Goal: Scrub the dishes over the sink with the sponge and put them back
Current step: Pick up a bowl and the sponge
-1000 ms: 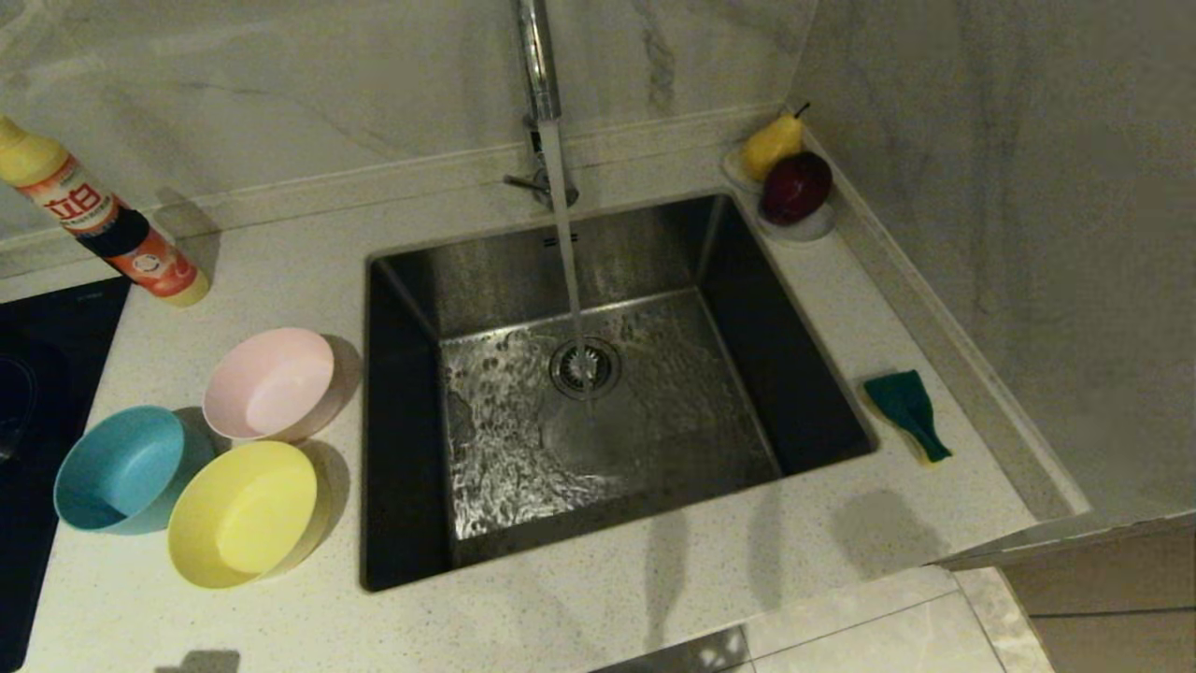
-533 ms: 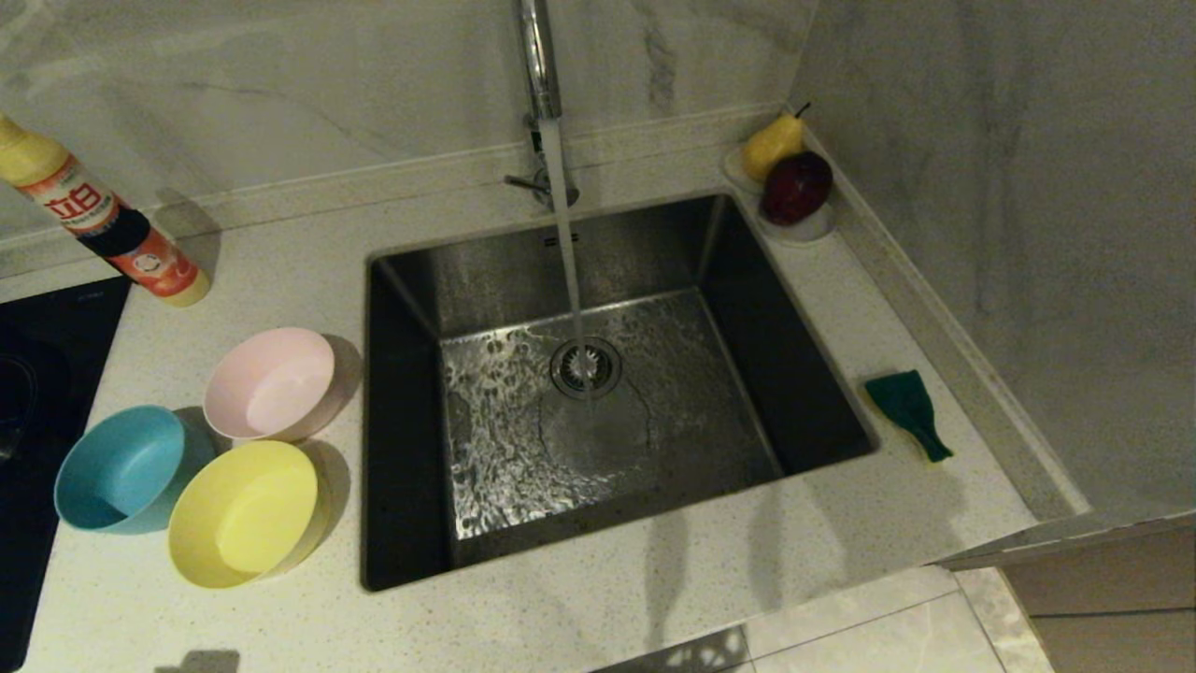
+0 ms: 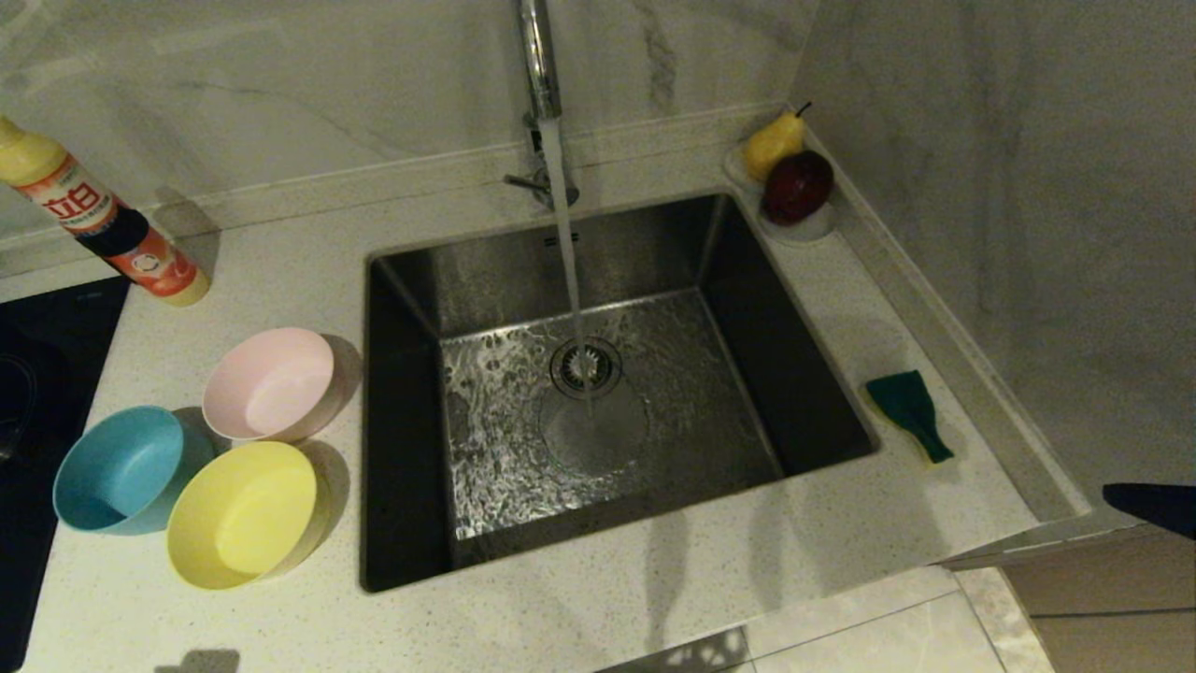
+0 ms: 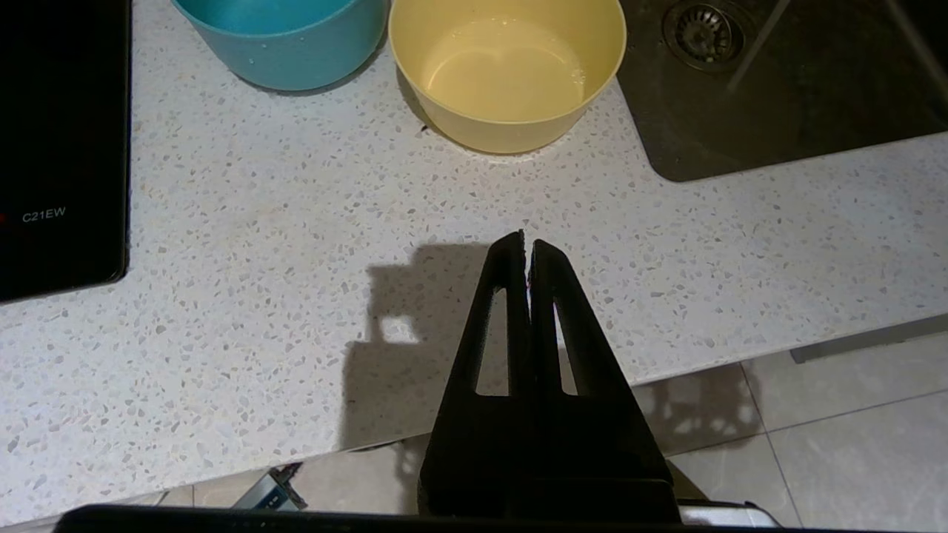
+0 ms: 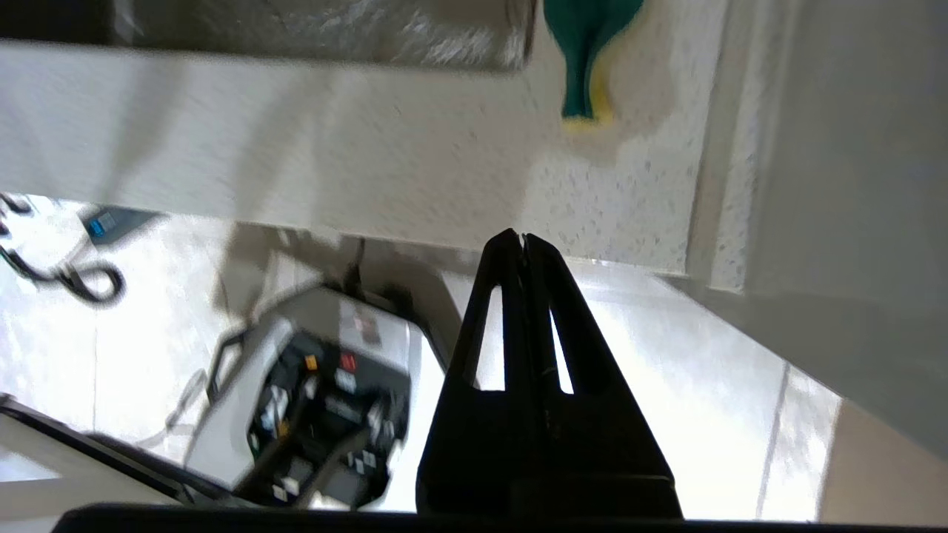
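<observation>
My right gripper is going to close on the narrow end of the sponge (image 3: 928, 436) (image 5: 578, 78), the end closest to the front edge of the counter.
Three bowls stand on the counter left of the sink (image 3: 392, 280): a pink bowl (image 3: 269, 383), a blue bowl (image 3: 120, 469) and a yellow bowl (image 3: 245, 514). The sponge (image 3: 908, 409), green face up, lies on the counter right of the sink, and also shows as the sponge (image 5: 589, 52) in the right wrist view. My right gripper (image 5: 523, 238) is shut and empty, above the counter's front edge near the sponge; its arm tip (image 3: 1154, 505) enters at the right edge. My left gripper (image 4: 527, 240) is shut and empty over the counter's front edge, near the yellow bowl (image 4: 507, 70).
Water runs from the tap (image 3: 540, 65) onto the drain strainer (image 3: 586, 366). A detergent bottle (image 3: 98, 222) stands at the back left, a pear (image 3: 772, 142) and a dark red fruit (image 3: 796, 187) in the back right corner. A black cooktop (image 3: 37, 374) lies far left. A wall borders the counter's right side.
My right arm has risen and its dark tip has come into the head view at the right edge. The bowls, sponge and left arm have not moved.
</observation>
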Available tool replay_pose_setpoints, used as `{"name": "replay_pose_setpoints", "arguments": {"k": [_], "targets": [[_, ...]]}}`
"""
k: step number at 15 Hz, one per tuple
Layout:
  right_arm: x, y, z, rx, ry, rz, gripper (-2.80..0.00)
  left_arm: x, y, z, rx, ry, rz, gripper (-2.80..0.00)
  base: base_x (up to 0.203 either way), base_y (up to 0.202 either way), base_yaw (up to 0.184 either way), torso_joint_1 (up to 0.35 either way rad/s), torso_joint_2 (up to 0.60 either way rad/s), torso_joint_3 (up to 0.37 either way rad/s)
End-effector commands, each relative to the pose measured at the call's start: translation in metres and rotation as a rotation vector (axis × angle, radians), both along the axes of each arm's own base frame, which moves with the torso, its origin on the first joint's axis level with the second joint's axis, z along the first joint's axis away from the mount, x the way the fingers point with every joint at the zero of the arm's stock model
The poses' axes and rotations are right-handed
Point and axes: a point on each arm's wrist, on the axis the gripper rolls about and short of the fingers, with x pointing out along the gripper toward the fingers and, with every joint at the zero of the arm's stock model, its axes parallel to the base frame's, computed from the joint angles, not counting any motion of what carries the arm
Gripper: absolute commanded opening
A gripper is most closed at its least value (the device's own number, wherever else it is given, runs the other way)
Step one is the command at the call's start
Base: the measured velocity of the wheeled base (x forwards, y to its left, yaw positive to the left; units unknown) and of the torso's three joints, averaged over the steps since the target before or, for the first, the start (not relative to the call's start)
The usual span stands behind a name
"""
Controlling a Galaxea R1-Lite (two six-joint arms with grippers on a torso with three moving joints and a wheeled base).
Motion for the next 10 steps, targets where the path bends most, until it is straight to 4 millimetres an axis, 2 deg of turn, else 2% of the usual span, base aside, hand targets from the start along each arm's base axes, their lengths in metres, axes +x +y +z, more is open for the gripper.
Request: {"name": "replay_pose_setpoints", "arguments": {"k": [1,5,6,7,10], "targets": [[0.029,0.008,-0.013,-0.034,0.086,0.000,-2.80,0.000,0.000,0.000,0.000,0.005,0.000,-2.80,0.000,0.000,0.000,0.000,0.00,0.000],[0.052,0.018,-0.024,-0.058,0.109,-0.035,-2.80,0.000,0.000,0.000,0.000,0.005,0.000,-2.80,0.000,0.000,0.000,0.000,0.00,0.000],[0.059,0.022,-0.027,-0.066,0.117,-0.046,-2.41,0.000,0.000,0.000,0.000,0.005,0.000,-2.80,0.000,0.000,0.000,0.000,0.00,0.000],[0.066,0.026,-0.030,-0.074,0.118,-0.062,0.00,0.000,0.000,0.000,0.000,0.005,0.000,-2.80,0.000,0.000,0.000,0.000,0.00,0.000],[0.088,0.036,-0.041,-0.106,0.100,-0.123,0.00,0.000,0.000,0.000,0.000,0.005,0.000,-2.80,0.000,0.000,0.000,0.000,0.00,0.000]]}}
